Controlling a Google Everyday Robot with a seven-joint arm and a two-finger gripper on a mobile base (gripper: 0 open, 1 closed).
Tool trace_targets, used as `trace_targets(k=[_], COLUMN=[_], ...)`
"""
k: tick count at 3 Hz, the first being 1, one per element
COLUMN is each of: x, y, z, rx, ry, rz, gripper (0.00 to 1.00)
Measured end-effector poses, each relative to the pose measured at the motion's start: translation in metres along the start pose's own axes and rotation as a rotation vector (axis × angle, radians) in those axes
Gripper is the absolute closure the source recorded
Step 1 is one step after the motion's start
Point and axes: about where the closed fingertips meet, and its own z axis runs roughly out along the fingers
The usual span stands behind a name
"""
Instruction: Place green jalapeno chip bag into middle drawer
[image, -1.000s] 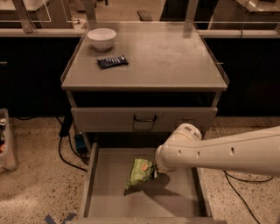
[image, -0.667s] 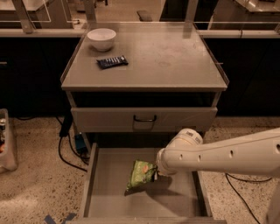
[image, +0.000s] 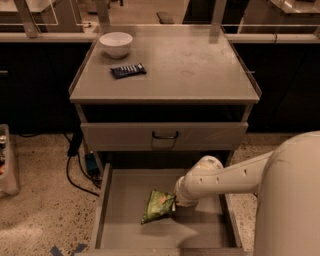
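My gripper will let go of the green jalapeno chip bag onto the drawer's grey bottom near the open middle drawer's centre (image: 154, 208).
The green jalapeno chip bag (image: 158, 205) is a small shiny green foil bag inside the open middle drawer (image: 125, 195), tilted, its lower left end close to or on the drawer floor. My gripper (image: 173, 202) sits at the bag's right edge, at the end of the white arm that reaches in from the right. The bag and the wrist hide the gripper's tips. The drawer is a wide grey metal box with low side walls, pulled out below the cabinet.
The grey drawer with a black loop handle (image: 165, 135) is shut above. On the cabinet top are a white bowl (image: 116, 44) and a dark blue snack bar wrapper (image: 127, 70). Cables (image: 75, 167) trail on the floor at left.
The arm has shifted almost straight down, and the bag has gone lower into the drawer with it.
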Motion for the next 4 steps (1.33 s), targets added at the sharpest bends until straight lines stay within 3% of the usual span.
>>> trace_targets(k=[2,3,4], x=[-0.006,-0.007,-0.007], y=[0.01,0.012,0.012], z=[0.054,0.059,0.059], rx=[-0.067,-0.074,-0.074], ry=[-0.043,-0.048,-0.048], rz=[0.0,-0.004,-0.004], gripper=[1.0,1.0,0.84])
